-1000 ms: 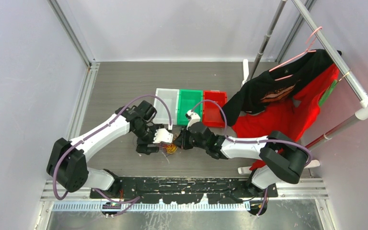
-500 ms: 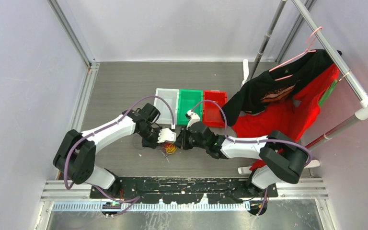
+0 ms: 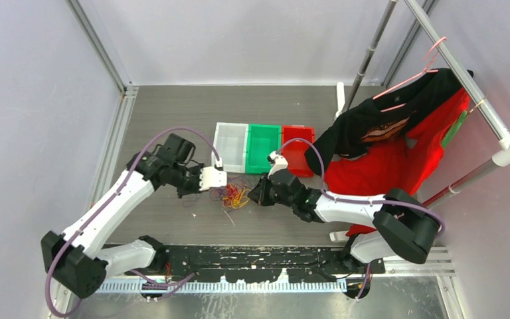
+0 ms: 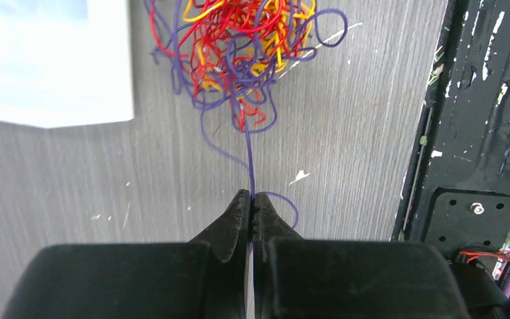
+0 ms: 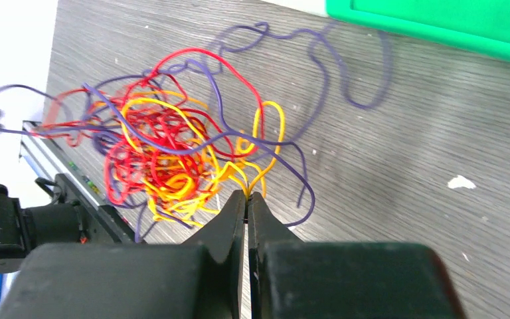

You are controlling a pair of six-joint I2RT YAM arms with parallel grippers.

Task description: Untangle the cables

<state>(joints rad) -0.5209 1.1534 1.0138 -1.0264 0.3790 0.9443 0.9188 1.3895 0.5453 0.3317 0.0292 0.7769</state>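
My right gripper has the orange-yellow strands to put down. Next, I let go of them on the grey table [image 3: 252,204] [image 5: 282,196] in front of the green bin.
The cables [image 3: 234,195] form a tangle of purple, red and orange-yellow strands on the grey table, between my two grippers. My left gripper [image 3: 202,191] is left of the tangle. In the left wrist view the left gripper [image 4: 251,196] is shut on one purple strand [image 4: 249,156] that runs straight up into the cables [image 4: 239,46]. My right gripper [image 3: 257,195] is at the tangle's right side. The right wrist view has the right gripper [image 5: 246,195] shut on an orange-yellow strand [image 5: 260,149] at the edge of the cables [image 5: 163,156].
A white bin [image 3: 231,146], a green bin [image 3: 263,147] and a red bin [image 3: 297,149] stand in a row just behind the tangle. Black and red garments [image 3: 385,133] hang from a rack at the right. The black base plate [image 3: 259,260] lines the near edge.
The left gripper shut on a purple strand and moved mainly up. The tangle has loosened and spread. The right gripper moved slightly to the right, still shut.
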